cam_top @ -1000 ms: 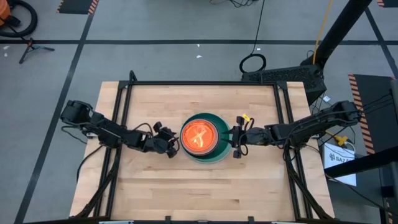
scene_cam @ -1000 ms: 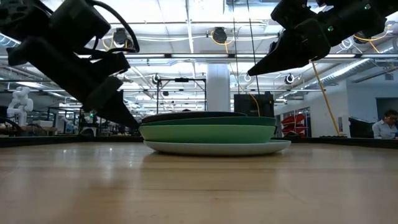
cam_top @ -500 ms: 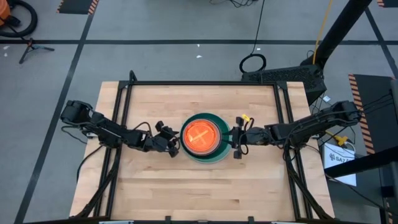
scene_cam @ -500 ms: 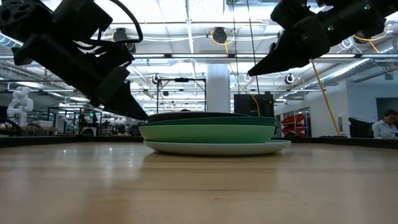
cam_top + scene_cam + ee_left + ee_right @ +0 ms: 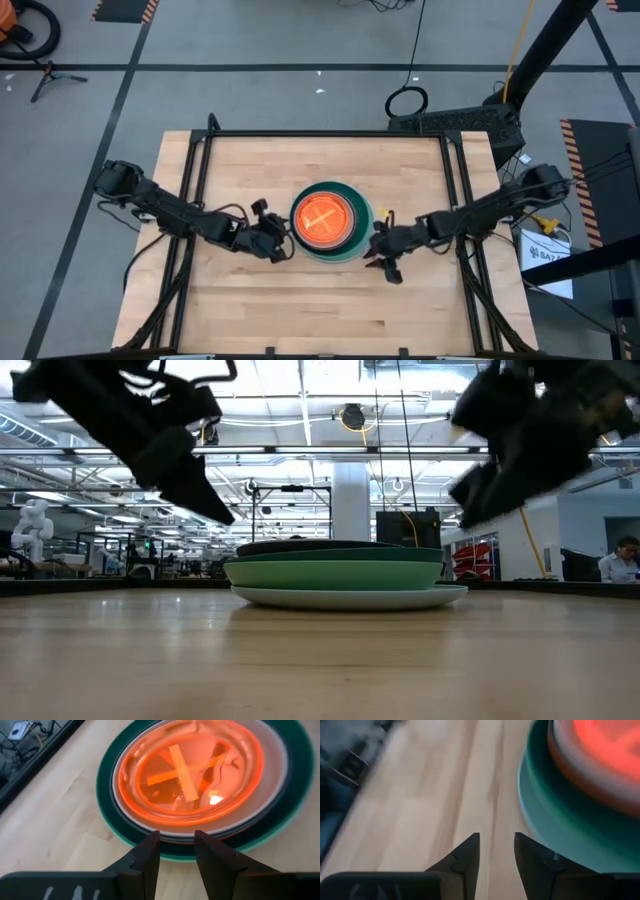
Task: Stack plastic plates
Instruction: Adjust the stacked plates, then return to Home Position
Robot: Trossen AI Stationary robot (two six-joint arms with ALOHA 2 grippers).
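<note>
I should next close the fingers of my right gripper at the pale bottom plate's edge (image 5: 372, 213), on the side that faces my right arm.
The plates sit in one stack (image 5: 327, 221) in the middle of the table. A translucent orange plate (image 5: 320, 217) with a tape cross lies on top, inside paler and rust-coloured rims, above dark green and light green plates (image 5: 335, 574). A pale plate (image 5: 350, 597) at the bottom rests on the wood. My left gripper (image 5: 282, 241) hovers open just left of the stack, raised above rim height (image 5: 215, 510); its wrist view looks down on the orange plate (image 5: 192, 775). My right gripper (image 5: 379, 251) is open at the stack's near-right side, off the plates, with the green rim (image 5: 555, 815) beside it.
Black frame rails (image 5: 195, 190) run along the table's left and right sides, and the arms' cables trail there. Bare wood (image 5: 330, 310) lies between the stack and the near edge. A person (image 5: 622, 560) sits far behind the table.
My right gripper has swung from the stack's right side toward the near edge, blurring in its views. My left gripper has moved in toward the stack's rim, then risen and shifted slightly nearward. The top orange plate's cross has turned a little.
</note>
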